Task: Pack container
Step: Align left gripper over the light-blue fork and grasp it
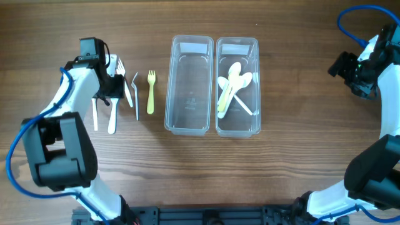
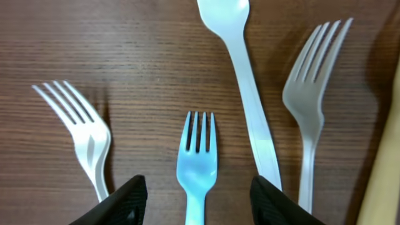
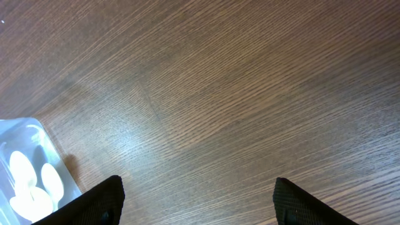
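Note:
Next, my left gripper shifts back and grips the blue fork's handle farther down (image 1: 112, 127), because the white fork's handle end lies beside one of its fingers near the blue fork's head.
Two clear containers stand mid-table: the left one (image 1: 189, 84) is empty, and the right one (image 1: 237, 84) holds several pale spoons (image 1: 232, 87). A row of plastic cutlery lies to their left. In the left wrist view it reads white fork (image 2: 87, 140), blue fork (image 2: 197, 162), white fork (image 2: 247, 81), grey fork (image 2: 309, 106), yellow fork. My left gripper (image 2: 197, 187) (image 1: 114, 87) is open, with its fingers on either side of the blue fork's handle. My right gripper (image 3: 197, 194) (image 1: 357, 74) is open and empty over bare table at the far right.
A yellow fork (image 1: 150, 92) lies nearest the containers, and its edge shows in the left wrist view (image 2: 387, 156). The grey fork (image 1: 134, 94) and white fork (image 1: 112, 119) lie close together. The spoon container's corner (image 3: 25, 181) shows in the right wrist view.

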Available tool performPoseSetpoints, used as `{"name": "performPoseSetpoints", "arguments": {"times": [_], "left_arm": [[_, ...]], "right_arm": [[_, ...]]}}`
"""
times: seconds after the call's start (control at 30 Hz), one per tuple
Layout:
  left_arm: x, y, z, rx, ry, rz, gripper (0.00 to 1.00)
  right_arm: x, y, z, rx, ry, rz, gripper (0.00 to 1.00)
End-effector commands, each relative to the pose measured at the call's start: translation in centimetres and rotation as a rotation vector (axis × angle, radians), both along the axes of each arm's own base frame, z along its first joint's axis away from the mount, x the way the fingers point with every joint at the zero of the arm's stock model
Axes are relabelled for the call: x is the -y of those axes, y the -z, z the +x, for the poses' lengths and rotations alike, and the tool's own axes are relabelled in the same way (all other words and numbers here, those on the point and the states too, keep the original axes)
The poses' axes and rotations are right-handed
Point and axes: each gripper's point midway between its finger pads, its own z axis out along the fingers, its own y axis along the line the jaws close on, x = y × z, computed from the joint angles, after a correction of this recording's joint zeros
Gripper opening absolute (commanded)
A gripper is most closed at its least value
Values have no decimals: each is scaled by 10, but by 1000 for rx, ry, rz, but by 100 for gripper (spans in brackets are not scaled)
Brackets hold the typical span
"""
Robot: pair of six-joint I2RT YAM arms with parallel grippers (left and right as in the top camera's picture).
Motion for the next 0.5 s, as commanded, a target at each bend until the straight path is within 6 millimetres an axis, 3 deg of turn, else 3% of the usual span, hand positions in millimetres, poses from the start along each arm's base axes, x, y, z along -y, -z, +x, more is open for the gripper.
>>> {"name": "performPoseSetpoints", "arguments": {"times": [0.0, 0.1, 0.33, 0.47], "left_arm": [[1, 23, -4, -55, 5, -9, 52], [1, 32, -6, -81, 5, -12, 47], [-5, 32, -6, -76, -9, -12, 41], [-15, 33, -10, -82, -36, -14, 33]], "right_arm": [[-4, 4, 1, -3, -17, 14, 76], [-4, 4, 1, -3, -17, 14, 76], [-4, 4, 1, -3, -17, 13, 76], [-4, 4, 1, -3, -17, 13, 76]]}}
